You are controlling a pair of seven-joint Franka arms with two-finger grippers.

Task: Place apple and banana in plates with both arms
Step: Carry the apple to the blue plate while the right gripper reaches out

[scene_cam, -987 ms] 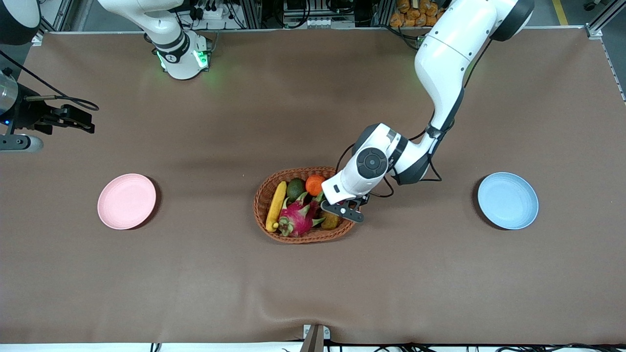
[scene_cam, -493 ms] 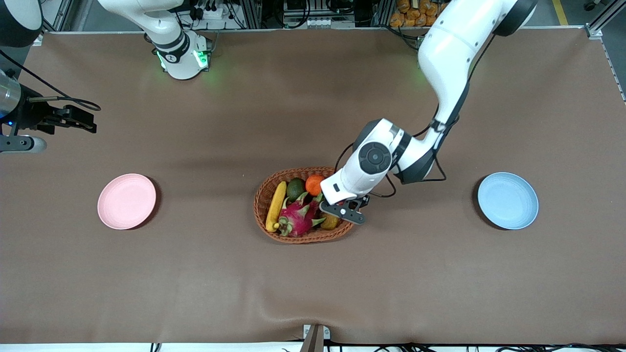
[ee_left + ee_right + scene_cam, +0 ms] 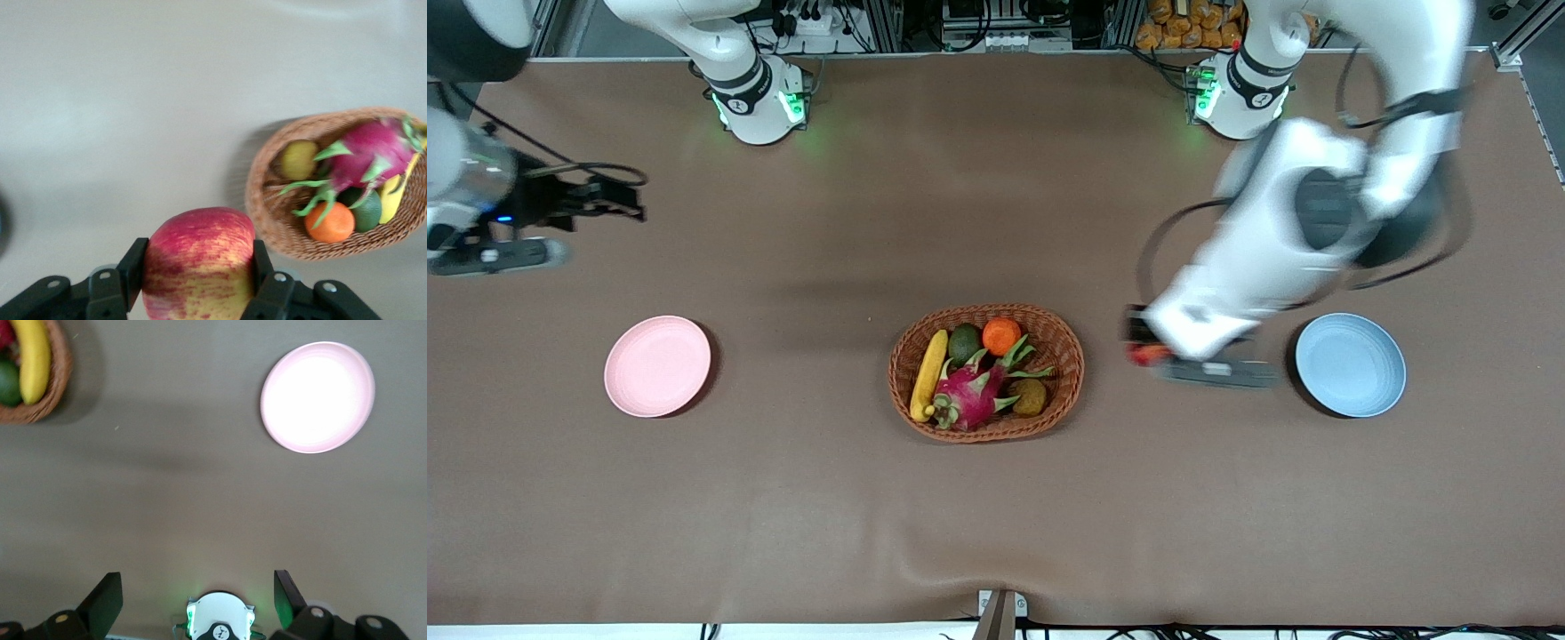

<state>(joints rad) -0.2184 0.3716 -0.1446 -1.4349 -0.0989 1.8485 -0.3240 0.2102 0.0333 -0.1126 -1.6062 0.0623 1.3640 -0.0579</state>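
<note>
I need to release the apple with my left gripper on the pale blue plate [image 3: 1334, 361], a little off its middle toward the basket. The apple is in the air over the bare table.
My left gripper [image 3: 1149, 348] is shut on the red and yellow apple [image 3: 199, 263], which it holds in the air over the bare table between the wicker basket [image 3: 1060, 393] and the pale blue plate [image 3: 1351, 364]. The apple shows as a red spot in the front view [image 3: 1145, 355]. The yellow banana [image 3: 928, 374] lies in the basket at the right arm's end of it, and also shows in the right wrist view [image 3: 32, 359]. My right gripper [image 3: 618, 203] is open and empty, up over the table at the right arm's end, off to the side of the pale pink plate [image 3: 657, 365].
The basket also holds a magenta dragon fruit [image 3: 969, 397], an orange [image 3: 1001, 335], a green avocado [image 3: 964, 342] and a brownish fruit [image 3: 1029, 396]. The arm bases stand at the table edge farthest from the front camera.
My left gripper has lifted the apple out of the basket and swung fast toward the blue plate. My right gripper has drifted slightly toward the table's middle.
</note>
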